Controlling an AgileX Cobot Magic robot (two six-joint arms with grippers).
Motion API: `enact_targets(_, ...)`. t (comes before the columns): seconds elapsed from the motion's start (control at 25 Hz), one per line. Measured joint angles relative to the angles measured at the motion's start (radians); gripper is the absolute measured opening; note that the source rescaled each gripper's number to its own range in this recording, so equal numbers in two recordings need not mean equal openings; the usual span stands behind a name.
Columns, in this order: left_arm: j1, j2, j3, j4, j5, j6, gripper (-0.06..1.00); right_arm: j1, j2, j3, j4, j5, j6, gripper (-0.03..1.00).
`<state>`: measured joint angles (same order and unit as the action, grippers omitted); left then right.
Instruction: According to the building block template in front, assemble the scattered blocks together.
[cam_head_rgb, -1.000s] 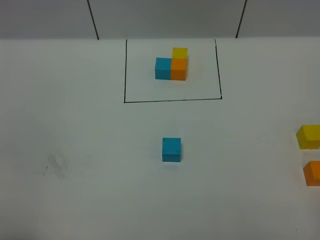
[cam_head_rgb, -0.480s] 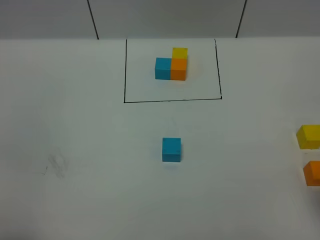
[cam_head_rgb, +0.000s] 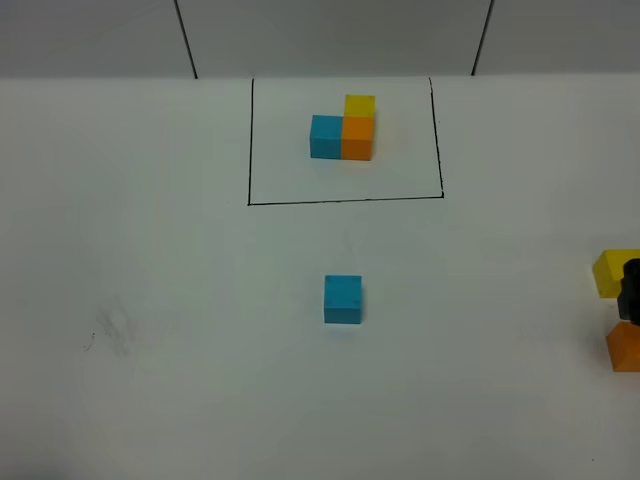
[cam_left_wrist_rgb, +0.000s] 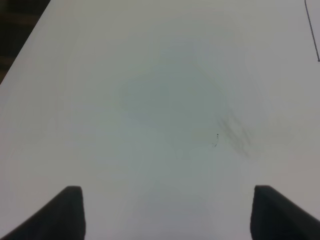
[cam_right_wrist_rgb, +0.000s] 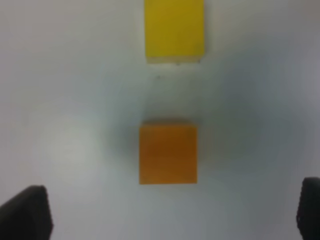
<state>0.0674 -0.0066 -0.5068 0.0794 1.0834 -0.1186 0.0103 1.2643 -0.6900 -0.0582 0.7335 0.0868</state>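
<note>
My right gripper should grip the opposite sides (cam_head_rgb: 626, 345) (cam_right_wrist_rgb: 168, 154) of the scattered orange cube that is next to the scattered yellow cube.
The building block template (cam_head_rgb: 342, 135) is a blue, orange and yellow L-shaped trio inside a black-line rectangle at the back middle. The scattered blue cube (cam_head_rgb: 343, 298) sits alone at the table's middle. The scattered yellow cube (cam_head_rgb: 610, 272) and orange cube (cam_head_rgb: 624, 346) lie at the right edge. My right gripper (cam_head_rgb: 630, 290) shows as a black part between them. In the right wrist view it (cam_right_wrist_rgb: 167, 215) is open above the orange cube (cam_right_wrist_rgb: 168, 154), with the yellow cube (cam_right_wrist_rgb: 174, 30) beyond. My left gripper (cam_left_wrist_rgb: 170, 220) is open and empty over bare table.
The white table (cam_head_rgb: 150, 250) runs to a back edge with two dark vertical lines behind it. A faint smudge (cam_head_rgb: 110, 335) marks the left side and also shows in the left wrist view (cam_left_wrist_rgb: 235, 135). The table's left edge (cam_left_wrist_rgb: 20, 60) shows there too.
A black part of my right gripper has come into the exterior high view at the right edge, between the yellow and orange cubes. No cube has moved.
</note>
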Motion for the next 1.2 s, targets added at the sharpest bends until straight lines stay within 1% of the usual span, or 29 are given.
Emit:
enact_targets(0.16,0.000,0.000,0.000,0.000,0.000,0.000,0.55,-0.015,0.086,0.007,-0.001,-0.044,0.001,1.00)
enact_targets(0.36,0.000,0.000,0.000,0.000,0.000,0.000,0.55,-0.016,0.167,0.081,0.001,-0.191,0.001,1.00)
enact_targets(0.6,0.000,0.000,0.000,0.000,0.000,0.000,0.55,-0.016,0.260,0.116,0.003,-0.307,0.001,1.00)
enact_targets(0.76,0.000,0.000,0.000,0.000,0.000,0.000,0.55,-0.016,0.324,0.117,0.003,-0.355,0.001,0.99)
enact_targets(0.88,0.000,0.000,0.000,0.000,0.000,0.000,0.55,-0.016,0.361,0.117,0.003,-0.369,0.001,0.95)
enact_targets(0.92,0.000,0.000,0.000,0.000,0.000,0.000,0.55,-0.016,0.369,0.117,0.003,-0.375,0.001,0.92)
enact_targets(1.0,0.000,0.000,0.000,0.000,0.000,0.000,0.55,-0.016,0.379,0.117,0.003,-0.385,-0.003,0.82)
enact_targets(1.04,0.000,0.000,0.000,0.000,0.000,0.000,0.55,-0.016,0.382,0.117,0.003,-0.389,-0.007,0.74)
enact_targets(1.12,0.000,0.000,0.000,0.000,0.000,0.000,0.55,-0.016,0.382,0.117,0.003,-0.396,-0.022,0.50)
enact_targets(1.2,0.000,0.000,0.000,0.000,0.000,0.000,0.55,-0.016,0.382,0.117,0.003,-0.396,-0.026,0.15)
